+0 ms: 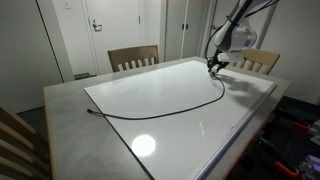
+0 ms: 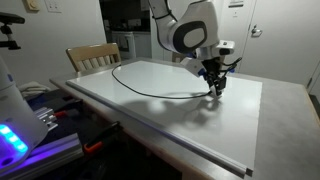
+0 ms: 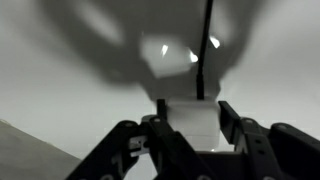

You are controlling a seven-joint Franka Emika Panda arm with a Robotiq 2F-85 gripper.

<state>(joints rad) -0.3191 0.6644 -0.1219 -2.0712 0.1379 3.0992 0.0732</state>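
Observation:
My gripper needs to let go of the white plug on the board's far edge (image 1: pixel 228 72), toward the wooden chair behind the arm.
A long black cable (image 1: pixel 160 115) curves across the white board (image 1: pixel 150 85) on the table; in an exterior view the same cable (image 2: pixel 150 93) runs from the far side toward the arm. My gripper (image 1: pixel 215 66) (image 2: pixel 213 88) hangs low over the board's far corner at the cable's end. In the wrist view the gripper (image 3: pixel 195 118) is shut on a white block-shaped plug (image 3: pixel 190 122), and the black cable (image 3: pixel 203 55) leads away from it. Both dark fingers (image 3: pixel 230 118) press the plug's sides. The board's surface below is blurred.
Wooden chairs (image 1: pixel 133 57) (image 1: pixel 258 60) stand at the table's far side, and another chair (image 2: pixel 90 55) shows behind the board. The grey table rim (image 1: pixel 70 130) surrounds the board. A blue-lit device (image 2: pixel 12 140) sits beside the table's near edge.

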